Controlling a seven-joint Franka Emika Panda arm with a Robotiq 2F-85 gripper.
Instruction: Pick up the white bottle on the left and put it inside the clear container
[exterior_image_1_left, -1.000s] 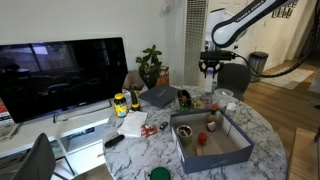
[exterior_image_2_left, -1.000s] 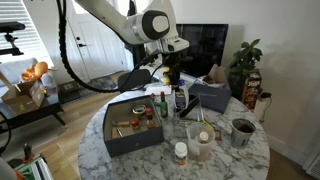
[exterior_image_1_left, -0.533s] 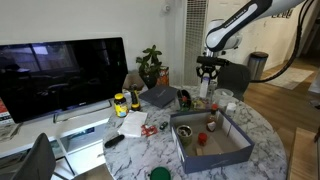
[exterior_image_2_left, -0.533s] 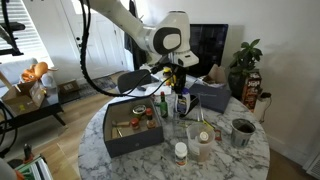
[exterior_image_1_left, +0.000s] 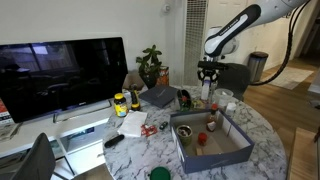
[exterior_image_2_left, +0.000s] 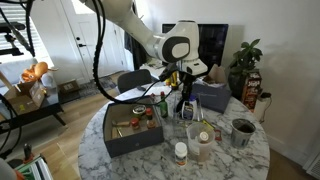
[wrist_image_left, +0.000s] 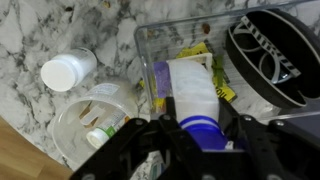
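Note:
The robot's gripper should release the white bottle inside the clear container (exterior_image_1_left: 210, 100) (wrist_image_left: 177, 68), next to the yellow packets.
In the wrist view my gripper (wrist_image_left: 200, 135) is shut on the white bottle (wrist_image_left: 190, 95), which has a blue band near the jaws. The bottle hangs over the open clear container (wrist_image_left: 145, 45), which has yellow and purple packets inside. In both exterior views the gripper (exterior_image_1_left: 208, 75) (exterior_image_2_left: 185, 92) hovers above the round marble table, over the cluster of small items at its edge. The clear container (exterior_image_2_left: 200, 145) stands near the table edge. Both exterior views show the held bottle.
A second white-capped bottle (wrist_image_left: 68, 72) and a clear open jar (wrist_image_left: 95, 115) stand beside the container. A black open glasses case is inside the container. The grey tray (exterior_image_1_left: 215, 150) holds small items. A yellow-labelled jar (exterior_image_1_left: 120, 103) and a TV (exterior_image_1_left: 60, 75) are farther off.
The arm has carried the gripper and the bottle down and slightly sideways, towards the clear container. Objects on the table have not moved.

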